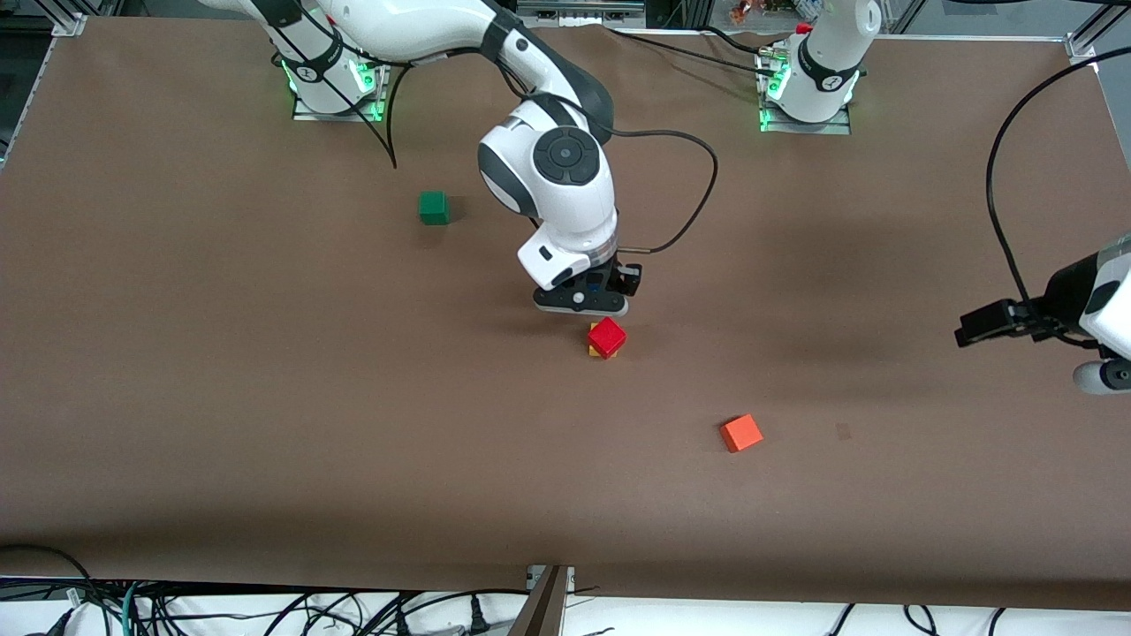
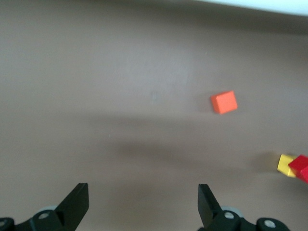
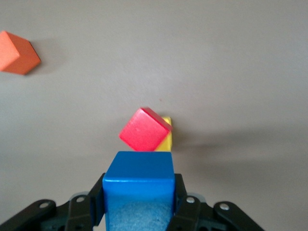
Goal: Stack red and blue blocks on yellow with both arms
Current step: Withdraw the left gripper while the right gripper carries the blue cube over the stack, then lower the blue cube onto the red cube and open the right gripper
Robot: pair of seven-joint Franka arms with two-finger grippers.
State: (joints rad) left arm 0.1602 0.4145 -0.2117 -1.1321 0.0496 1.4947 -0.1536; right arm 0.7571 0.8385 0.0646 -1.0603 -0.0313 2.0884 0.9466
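Observation:
I need to use my right gripper to put the blue block down on top of the red block [image 1: 606, 334] [image 3: 146, 130].
The red block [image 1: 607, 336] sits on the yellow block [image 1: 593, 351] near the table's middle, turned askew so that only yellow corners show. My right gripper [image 1: 594, 305] hangs just above and beside this stack, shut on the blue block [image 3: 139, 178]. The right wrist view shows the red block [image 3: 144, 130] and the yellow block [image 3: 166, 137] just ahead of the blue one. The blue block is hidden by the hand in the front view. My left gripper [image 1: 990, 322] waits open and empty at the left arm's end of the table. Its fingers [image 2: 77, 204] stand wide apart.
An orange cube [image 1: 740, 433] lies nearer the front camera than the stack, toward the left arm's end; it also shows in the left wrist view [image 2: 224, 102]. A green cube [image 1: 433, 208] lies nearer the robots' bases, toward the right arm's end. A black cable loops beside the right wrist.

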